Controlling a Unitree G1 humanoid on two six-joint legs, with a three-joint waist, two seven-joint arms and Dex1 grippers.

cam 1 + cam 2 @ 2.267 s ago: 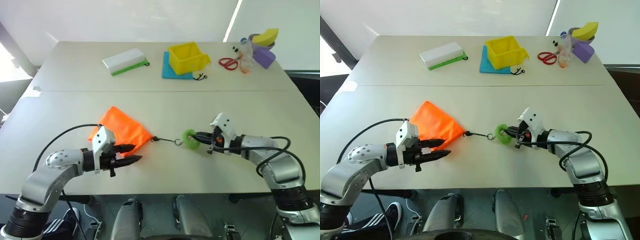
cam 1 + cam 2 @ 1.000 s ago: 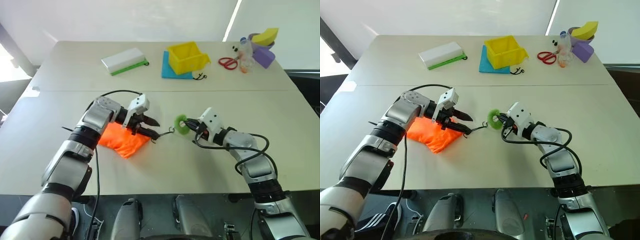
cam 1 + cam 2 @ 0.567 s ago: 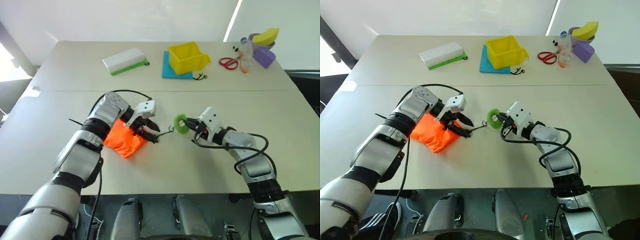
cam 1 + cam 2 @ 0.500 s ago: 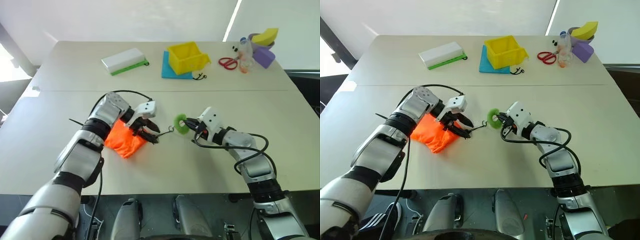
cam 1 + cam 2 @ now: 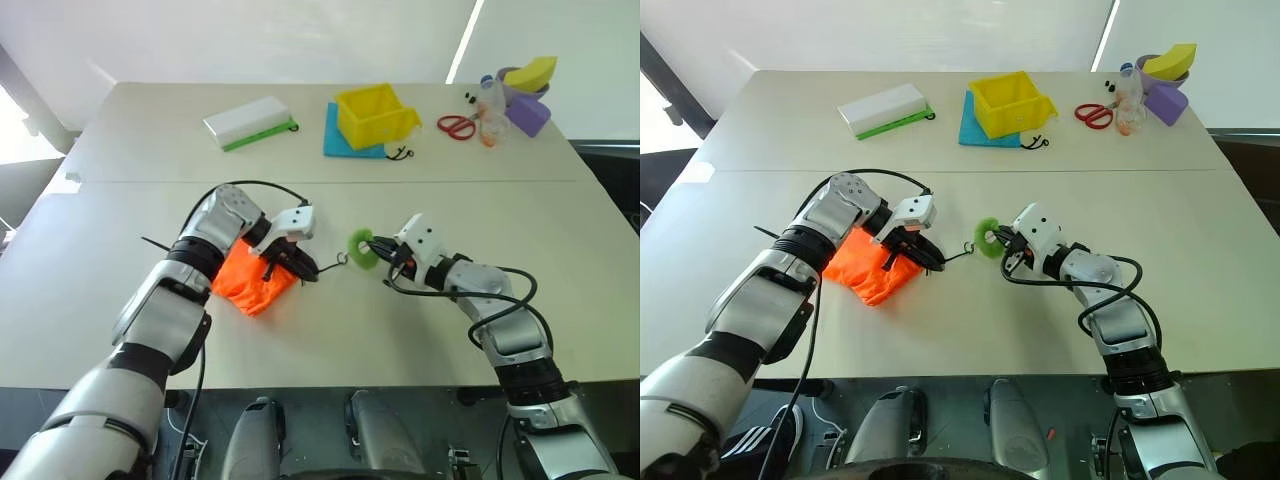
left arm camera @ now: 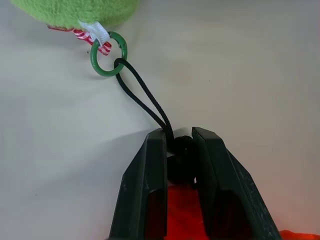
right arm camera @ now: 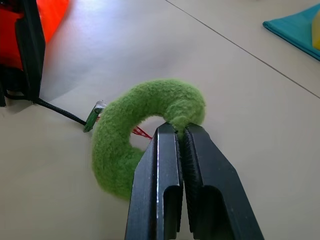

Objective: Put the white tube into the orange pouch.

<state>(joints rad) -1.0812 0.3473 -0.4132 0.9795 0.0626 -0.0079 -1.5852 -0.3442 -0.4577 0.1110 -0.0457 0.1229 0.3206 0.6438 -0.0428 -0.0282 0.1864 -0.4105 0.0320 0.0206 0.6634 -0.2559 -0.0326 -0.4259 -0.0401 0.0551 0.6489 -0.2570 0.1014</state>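
Observation:
My left gripper will open from its pinch on the black cord's knot with the stopper and take only the stopper (image 6: 180,169) before my right gripper pulls the green loop.
The orange pouch (image 5: 246,284) lies bunched on the table in front of me, left of centre. My left gripper (image 5: 284,266) is at the pouch's mouth; in the left wrist view its fingers (image 6: 150,170) are shut on the black cord (image 6: 145,102) where it leaves the fabric. The cord runs to a small green ring (image 6: 108,54) tied to a fluffy green loop (image 7: 145,145). My right gripper (image 5: 378,247) is shut on that loop, just right of the pouch. The white tube is hidden from view.
At the table's far side stand a yellow bin (image 5: 375,115) on a blue cloth (image 5: 335,142), a white-and-green box (image 5: 250,122), red scissors (image 5: 457,126), and purple and yellow items (image 5: 525,95) at the far right corner.
My left gripper's jaws, open over the pouch's mouth a moment ago, have closed on the black cord, and the wrist has turned a little. The right gripper has stayed still with the green loop.

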